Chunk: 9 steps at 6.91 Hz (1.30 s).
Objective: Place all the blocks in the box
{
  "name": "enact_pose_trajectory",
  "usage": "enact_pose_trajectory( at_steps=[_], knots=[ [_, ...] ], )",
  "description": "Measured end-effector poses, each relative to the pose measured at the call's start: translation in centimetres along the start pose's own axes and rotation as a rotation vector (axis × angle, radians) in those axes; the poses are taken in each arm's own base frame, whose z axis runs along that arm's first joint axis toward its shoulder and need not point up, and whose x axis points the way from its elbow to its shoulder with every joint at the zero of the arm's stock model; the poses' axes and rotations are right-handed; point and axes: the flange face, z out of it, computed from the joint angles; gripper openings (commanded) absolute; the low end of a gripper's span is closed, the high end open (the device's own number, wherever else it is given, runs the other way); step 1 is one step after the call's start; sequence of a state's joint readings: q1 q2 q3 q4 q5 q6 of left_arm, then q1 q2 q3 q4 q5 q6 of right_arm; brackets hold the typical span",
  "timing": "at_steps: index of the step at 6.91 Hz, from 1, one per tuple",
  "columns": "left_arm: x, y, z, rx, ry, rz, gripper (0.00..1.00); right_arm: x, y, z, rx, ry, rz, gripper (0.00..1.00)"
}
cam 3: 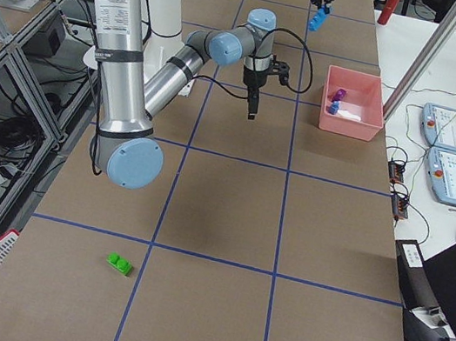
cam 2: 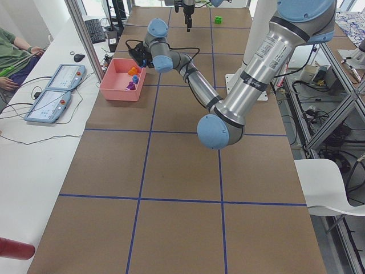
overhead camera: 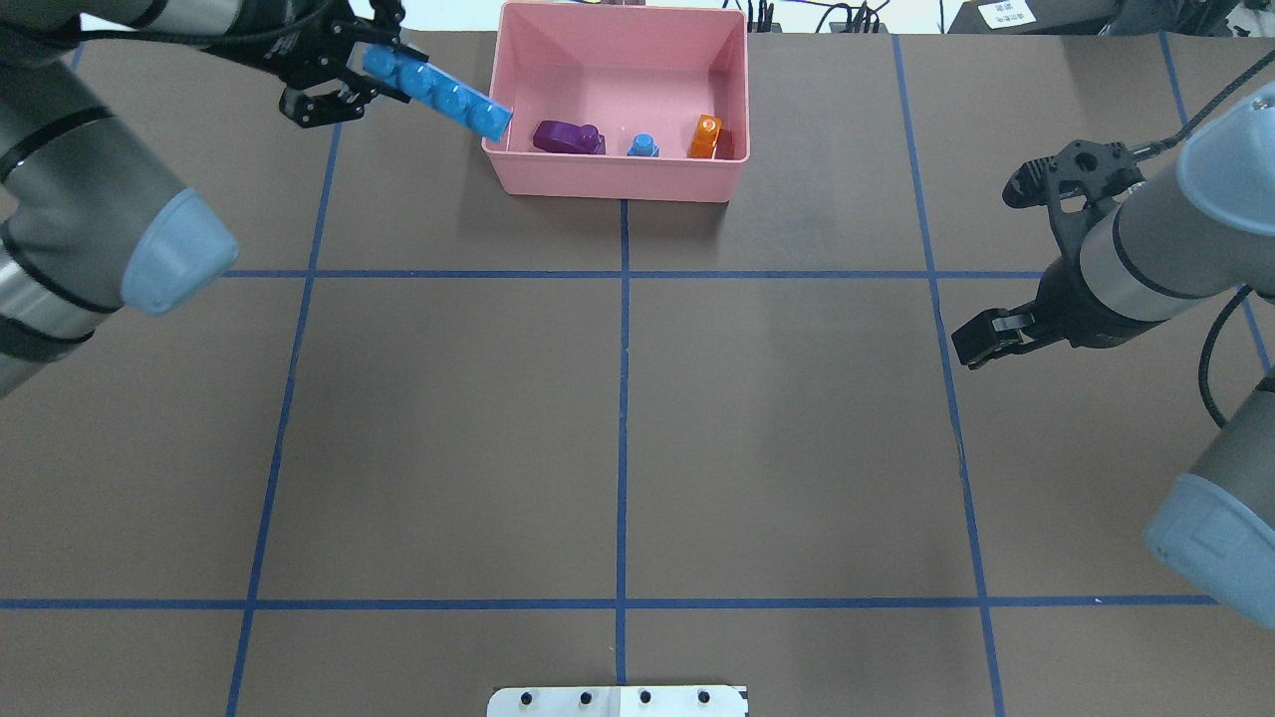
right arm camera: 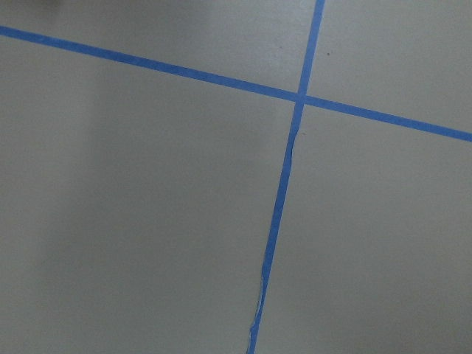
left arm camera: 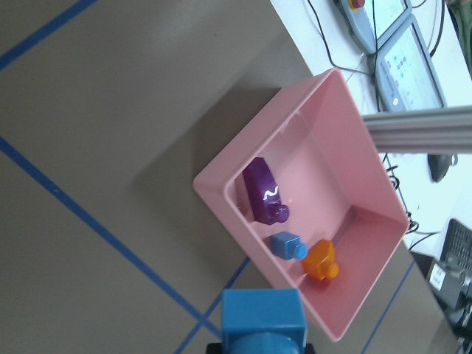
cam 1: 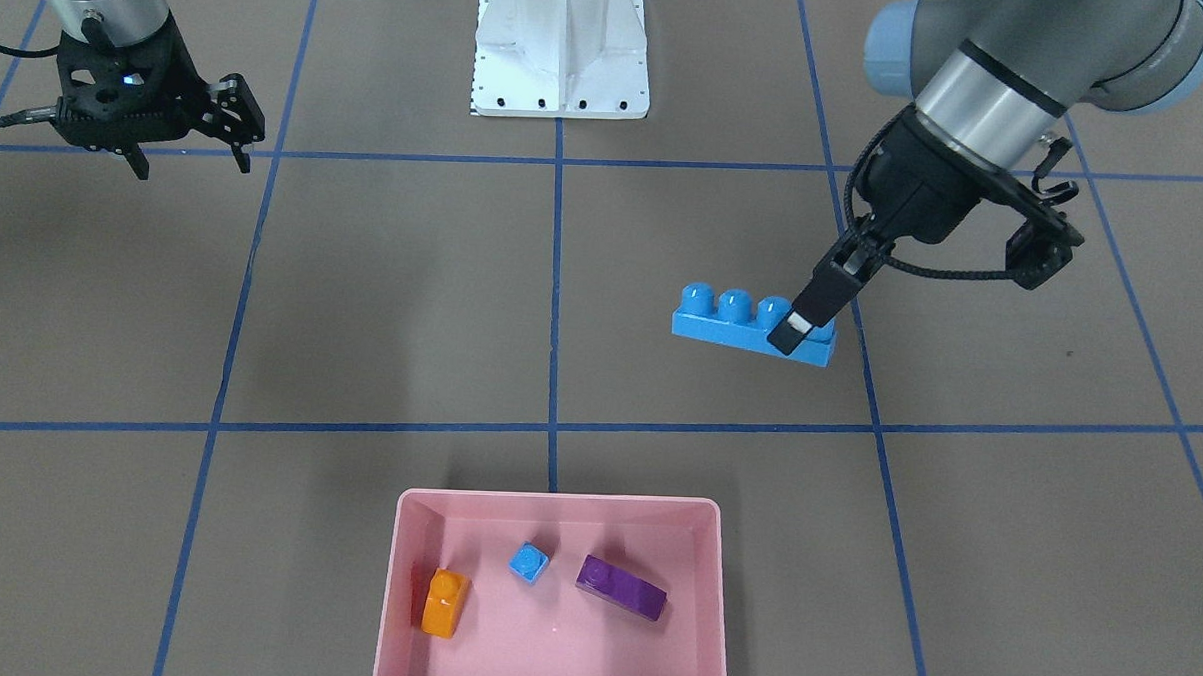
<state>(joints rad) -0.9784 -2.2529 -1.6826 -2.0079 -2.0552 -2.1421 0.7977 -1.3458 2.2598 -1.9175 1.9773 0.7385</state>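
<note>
I will use my left gripper to let go of the long blue block in the pink box [cam 1: 612, 622] [left arm camera: 289, 175], setting it close beside the purple block.
My left gripper [cam 1: 805, 331] is shut on one end of the long blue four-stud block [cam 1: 737, 321] and holds it above the table. In the overhead view the block [overhead camera: 438, 92] hangs tilted by the left wall of the pink box [overhead camera: 618, 185]. The box [cam 1: 556, 500] holds the orange block [cam 1: 444, 603], the tiny blue block [cam 1: 529, 563] and the purple block [cam 1: 621, 587]. The left wrist view shows the box [left arm camera: 221, 193] below the held block [left arm camera: 262, 318]. My right gripper [cam 1: 190, 136] is open and empty, far from the box. The green block [cam 3: 118, 263] lies far off on the table.
The white robot base [cam 1: 561, 61] stands at the table's middle edge. Blue tape lines [overhead camera: 623, 398] cross the brown table. Tablets and cables lie on a white bench [cam 2: 51, 97] beyond the box. A person sits by that bench.
</note>
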Motion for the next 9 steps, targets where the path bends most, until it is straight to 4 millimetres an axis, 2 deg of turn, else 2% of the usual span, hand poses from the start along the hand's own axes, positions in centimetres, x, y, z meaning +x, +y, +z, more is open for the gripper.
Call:
enact_pose_trajectory(
  at_steps=[1, 2, 3, 4, 7, 8, 9],
  knots=[
    [3.9, 0.3, 3.6, 0.060, -0.005, -0.112, 0.00, 0.6, -0.4, -0.1, 0.002, 0.003, -0.016, 1.00],
    [7.0, 1.0, 8.7, 0.129, -0.031, -0.197, 0.00, 1.6, -0.9, -0.1, 0.001, 0.012, -0.044, 1.00],
    [8.5, 2.2, 13.8, 0.202, -0.060, -0.237, 0.00, 2.8, -1.4, 0.3, -0.007, 0.024, -0.065, 1.00],
    [8.6, 2.7, 17.8, 0.267, -0.083, -0.252, 0.00, 4.2, -2.0, 0.8, -0.019, 0.035, -0.086, 1.00],
    [6.1, 2.4, 25.1, 0.354, -0.100, -0.275, 0.00, 8.4, -2.1, 1.7, -0.063, 0.044, -0.136, 1.00],
    [6.0, 2.4, 26.6, 0.374, -0.075, -0.317, 0.31, 9.3, -1.9, 1.7, -0.069, 0.043, -0.147, 1.00],
    [6.0, 2.3, 27.3, 0.387, -0.058, -0.347, 0.44, 9.8, -1.9, 1.7, -0.072, 0.043, -0.152, 1.00]
  ],
)
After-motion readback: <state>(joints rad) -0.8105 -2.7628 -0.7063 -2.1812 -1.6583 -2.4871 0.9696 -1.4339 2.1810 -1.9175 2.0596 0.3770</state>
